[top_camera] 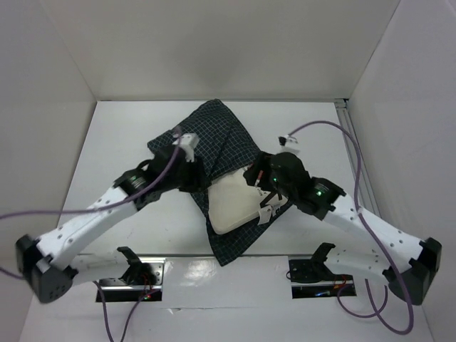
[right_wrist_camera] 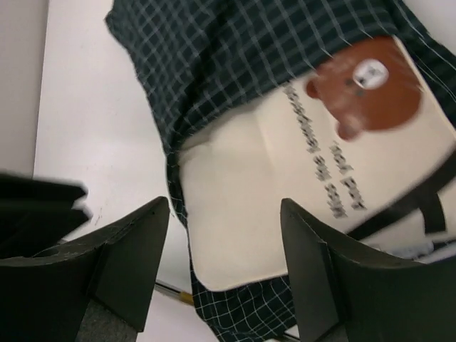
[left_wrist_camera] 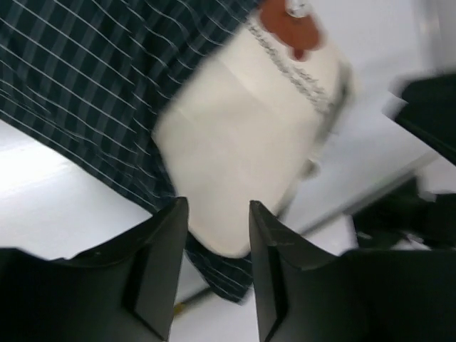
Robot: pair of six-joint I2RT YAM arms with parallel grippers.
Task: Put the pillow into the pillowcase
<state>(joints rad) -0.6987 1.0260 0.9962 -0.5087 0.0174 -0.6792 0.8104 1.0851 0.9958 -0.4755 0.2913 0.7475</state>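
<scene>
I see the pillowcase's opening edge point(top_camera: 222, 177) point(left_wrist_camera: 178, 96) lying over the cream pillow. My left gripper should close on it, near the brown bear print.
The cream pillow point(top_camera: 231, 203) lies mid-table, its far part inside the dark checked pillowcase point(top_camera: 217, 135), its near part bare on the case's lower layer. Its brown bear print and black text show in the right wrist view point(right_wrist_camera: 367, 85). My left gripper point(top_camera: 194, 171) hovers at the pillow's left over the case; its fingers are apart and empty above the pillow's corner point(left_wrist_camera: 228, 164). My right gripper point(top_camera: 255, 177) hovers at the pillow's right edge, partly open and empty above the pillow point(right_wrist_camera: 249, 214). The pillowcase also shows in both wrist views point(left_wrist_camera: 78, 78) point(right_wrist_camera: 242, 57).
White walls close in the table point(top_camera: 121, 135) on the left, back and right. A purple cable point(top_camera: 342, 135) runs along the right side. Two black mounts point(top_camera: 135, 269) sit at the near edge.
</scene>
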